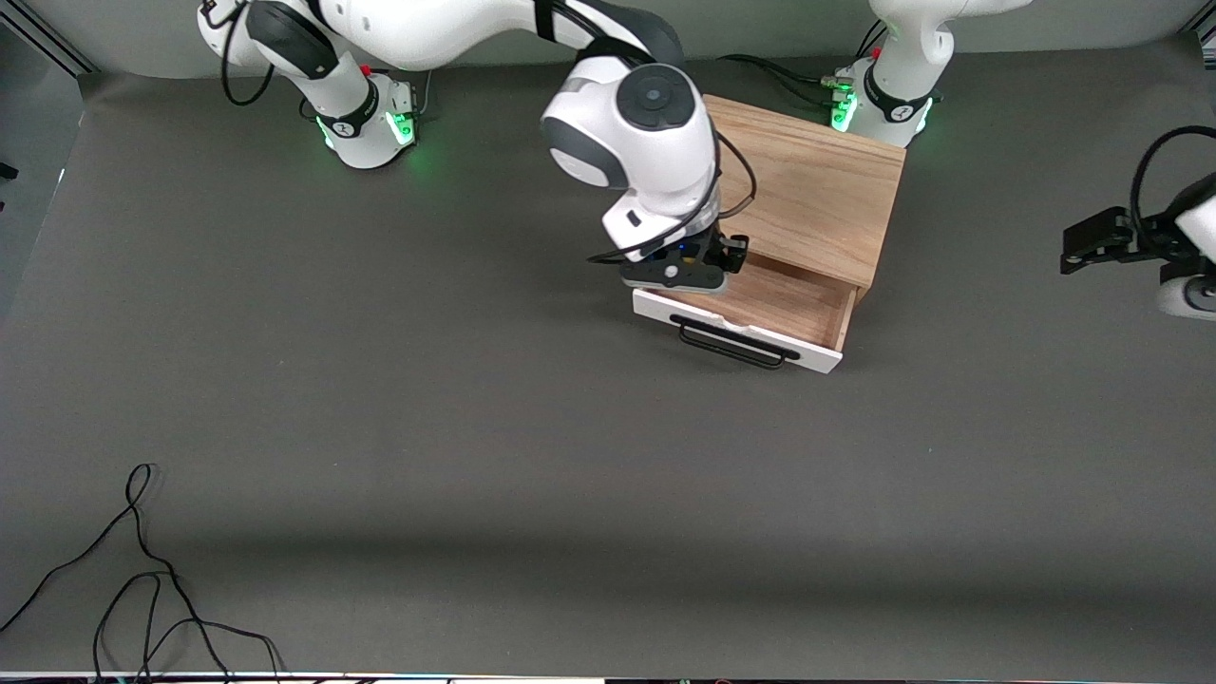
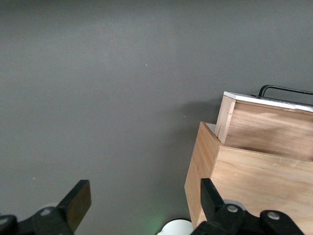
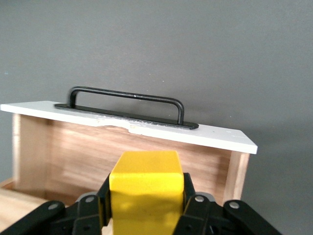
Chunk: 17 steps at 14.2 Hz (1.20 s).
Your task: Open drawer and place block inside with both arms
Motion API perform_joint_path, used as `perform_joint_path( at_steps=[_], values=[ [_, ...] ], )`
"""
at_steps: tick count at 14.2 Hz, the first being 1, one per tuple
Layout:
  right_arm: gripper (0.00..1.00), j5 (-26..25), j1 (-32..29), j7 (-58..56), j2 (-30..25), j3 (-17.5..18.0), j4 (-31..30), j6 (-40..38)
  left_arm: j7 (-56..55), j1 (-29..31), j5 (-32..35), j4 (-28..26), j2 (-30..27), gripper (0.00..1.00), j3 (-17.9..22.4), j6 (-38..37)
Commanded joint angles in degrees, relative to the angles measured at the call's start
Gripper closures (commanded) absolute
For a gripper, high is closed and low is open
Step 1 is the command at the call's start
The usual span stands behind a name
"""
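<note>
Next, I let go of the yellow block with my right gripper inside the drawer (image 1: 708, 292) (image 3: 160, 177), close behind the white front and beside its chipped notch. The block is now still well above the drawer's bottom and needs to be lowered first.
The drawer (image 1: 760, 302) stands pulled out of the light wooden box (image 1: 807, 190), its white front and black wire handle (image 1: 731, 344) facing the front camera. My right gripper (image 1: 676, 277) hangs over the open drawer at its end toward the right arm. In the right wrist view it (image 3: 145, 196) is shut on the yellow block (image 3: 145, 188), still well above the drawer's wood floor (image 3: 88, 152). The hand hides the block in the front view. My left gripper (image 1: 1078, 249) waits open and empty past the box toward the left arm's end; the left wrist view (image 2: 144, 196) shows the box (image 2: 244, 181) beside it.
A loose black cable (image 1: 142, 589) lies on the grey table at the corner nearest the front camera, toward the right arm's end. The two green-lit arm bases (image 1: 375, 123) (image 1: 879, 104) stand along the table's edge farthest from the front camera.
</note>
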Motion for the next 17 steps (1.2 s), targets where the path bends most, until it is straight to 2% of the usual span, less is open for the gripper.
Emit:
perform_joint_path(
  at_steps=[1,3,4,10,12,14,15,16,17],
  values=[
    [1.00,-4.20,2.52,4.06,4.06,-0.54,2.57,1.71,2.08,2.46,-2.09,-16.50,-11.16,0.00,-0.36,9.13],
    [1.00,-4.38,3.40,5.29,4.95,-0.54,2.48,1.80,2.00,2.20,-2.09,-25.31,-17.23,0.00,-0.45,14.68],
    [1.00,-4.47,3.40,6.17,5.04,-0.54,2.39,1.80,2.00,2.03,-2.09,-26.65,-18.13,0.00,-0.54,15.40],
    [1.00,-7.28,4.37,7.31,8.20,-0.54,2.22,3.20,2.17,1.67,-1.65,-25.00,-17.62,0.00,-0.71,18.93],
    [0.97,-7.80,4.37,7.67,8.90,-0.54,2.22,3.82,1.73,1.67,-1.48,-24.82,-17.79,0.00,-0.89,18.05],
    [0.88,-7.81,4.37,7.76,8.99,-0.54,2.30,3.82,1.64,1.50,-1.39,-24.12,-17.44,0.00,-0.89,17.34],
    [0.75,-7.81,4.37,8.02,8.99,-0.54,2.30,3.82,1.99,1.41,-1.39,-24.12,-17.44,0.00,-0.89,17.34],
    [0.02,-8.24,4.37,8.02,8.99,-0.63,2.30,3.91,2.08,1.41,-1.39,-24.12,-17.44,0.00,-0.89,17.17],
    [0.00,-10.86,4.37,7.93,8.91,-0.46,2.39,3.82,2.17,1.41,-1.39,-24.12,-17.44,0.00,-0.89,16.12]
  ],
)
